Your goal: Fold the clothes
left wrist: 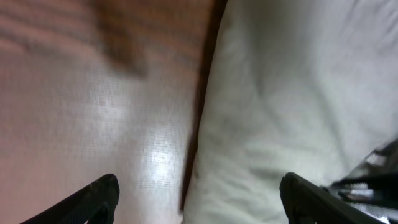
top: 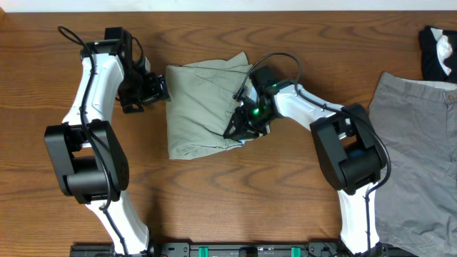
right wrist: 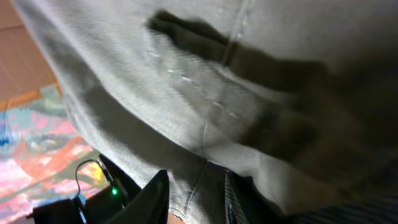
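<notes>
The robot's left gripper should close on the middle of the edge (top: 171, 106) (left wrist: 208, 183) of the khaki-green shorts, on the side opposite the right gripper.
The clothes (top: 203, 107), pale khaki-green shorts, lie folded into a rough square mid-table. My left gripper (top: 158, 89) hovers at their left edge. In the left wrist view that gripper (left wrist: 199, 202) is open, its fingers (left wrist: 99, 199) far apart over the cloth edge (left wrist: 280, 112) and the bare wood, holding nothing. My right gripper (top: 243, 128) sits at the shorts' lower right corner. Seen from the right wrist, this gripper (right wrist: 199, 202) is shut on a seamed fold of the khaki fabric (right wrist: 205, 93), which fills most of the picture.
Darker grey shorts (top: 414, 143) lie spread at the right edge of the wooden table (top: 285, 185). A small black-and-white garment (top: 437, 53) sits at the far right corner. Both arm bases stand at the front edge.
</notes>
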`<act>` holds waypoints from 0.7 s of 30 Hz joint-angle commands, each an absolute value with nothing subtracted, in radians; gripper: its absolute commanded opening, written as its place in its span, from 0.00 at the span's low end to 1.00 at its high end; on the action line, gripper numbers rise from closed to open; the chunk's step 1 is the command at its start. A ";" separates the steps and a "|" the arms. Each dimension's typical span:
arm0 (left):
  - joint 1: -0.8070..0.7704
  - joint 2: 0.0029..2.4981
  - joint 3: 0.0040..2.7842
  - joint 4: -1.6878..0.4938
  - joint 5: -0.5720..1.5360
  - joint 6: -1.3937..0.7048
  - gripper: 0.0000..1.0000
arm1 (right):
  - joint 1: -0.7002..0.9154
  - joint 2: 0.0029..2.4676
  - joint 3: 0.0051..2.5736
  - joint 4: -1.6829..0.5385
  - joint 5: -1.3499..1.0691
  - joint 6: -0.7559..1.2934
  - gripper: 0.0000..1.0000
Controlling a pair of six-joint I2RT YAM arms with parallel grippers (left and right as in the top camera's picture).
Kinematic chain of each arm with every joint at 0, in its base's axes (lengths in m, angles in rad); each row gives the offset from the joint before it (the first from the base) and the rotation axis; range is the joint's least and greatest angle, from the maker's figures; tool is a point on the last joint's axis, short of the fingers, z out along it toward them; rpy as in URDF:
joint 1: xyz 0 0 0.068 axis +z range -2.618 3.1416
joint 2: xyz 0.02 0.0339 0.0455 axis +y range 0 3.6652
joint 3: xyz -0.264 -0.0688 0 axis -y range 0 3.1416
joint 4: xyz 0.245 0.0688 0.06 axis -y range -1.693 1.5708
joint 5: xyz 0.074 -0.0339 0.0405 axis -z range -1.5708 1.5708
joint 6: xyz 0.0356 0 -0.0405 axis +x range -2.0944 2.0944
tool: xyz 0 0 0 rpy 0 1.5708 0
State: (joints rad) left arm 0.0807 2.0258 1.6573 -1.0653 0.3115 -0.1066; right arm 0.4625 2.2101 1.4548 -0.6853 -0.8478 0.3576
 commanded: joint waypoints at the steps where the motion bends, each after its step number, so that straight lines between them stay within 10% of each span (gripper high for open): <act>1: 0.081 2.046 1.630 -1.048 0.360 -0.101 0.85 | 0.459 2.176 1.453 -0.684 -0.915 0.197 0.31; 7: 0.081 2.112 1.620 -1.040 0.442 -0.102 0.85 | 0.453 2.068 1.453 -0.687 -0.933 -0.033 0.31; 21: 0.081 2.331 1.620 -0.999 0.752 0.051 0.82 | 0.414 1.972 1.453 -0.683 -0.623 0.211 0.31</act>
